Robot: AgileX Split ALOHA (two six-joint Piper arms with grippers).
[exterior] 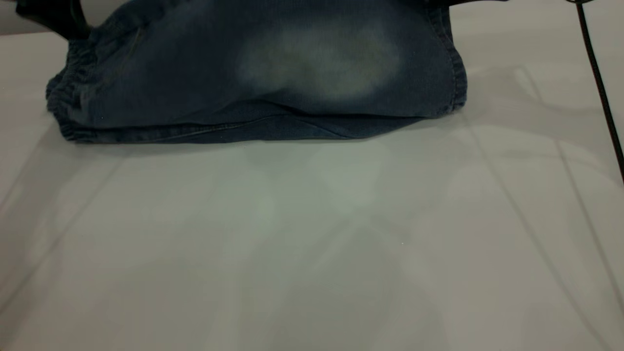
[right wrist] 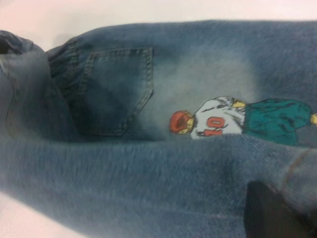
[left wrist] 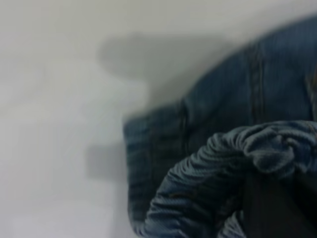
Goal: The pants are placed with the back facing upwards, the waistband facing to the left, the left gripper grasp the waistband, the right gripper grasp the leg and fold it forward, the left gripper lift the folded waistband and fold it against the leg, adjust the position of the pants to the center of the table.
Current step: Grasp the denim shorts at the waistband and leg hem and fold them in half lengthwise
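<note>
My left gripper has the gathered waistband. It will let it go on the pants' lower layer at the far side (exterior: 102, 55) of the table.
The pants (exterior: 273, 87) are blue denim shorts at the far side of the table (exterior: 312, 243), with their upper layer lifted and their lower fold resting on the surface. The gathered waistband (exterior: 68, 92) is at the left. The leg with its pale oval (exterior: 321, 63) faces the camera, its hem at the right. My left gripper (exterior: 53, 14) is at the top left, shut on the bunched waistband (left wrist: 223, 153), which wraps its dark finger (left wrist: 270, 208). My right gripper (right wrist: 277, 215) holds the leg's denim near the hem. Below it lie a back pocket (right wrist: 116, 91) and the basketball-player print (right wrist: 233, 121).
A black cable (exterior: 599, 87) runs down the table's right side. The wide pale table stretches from the shorts toward the near edge. Only a dark strip of the right arm (exterior: 468, 2) shows at the top edge.
</note>
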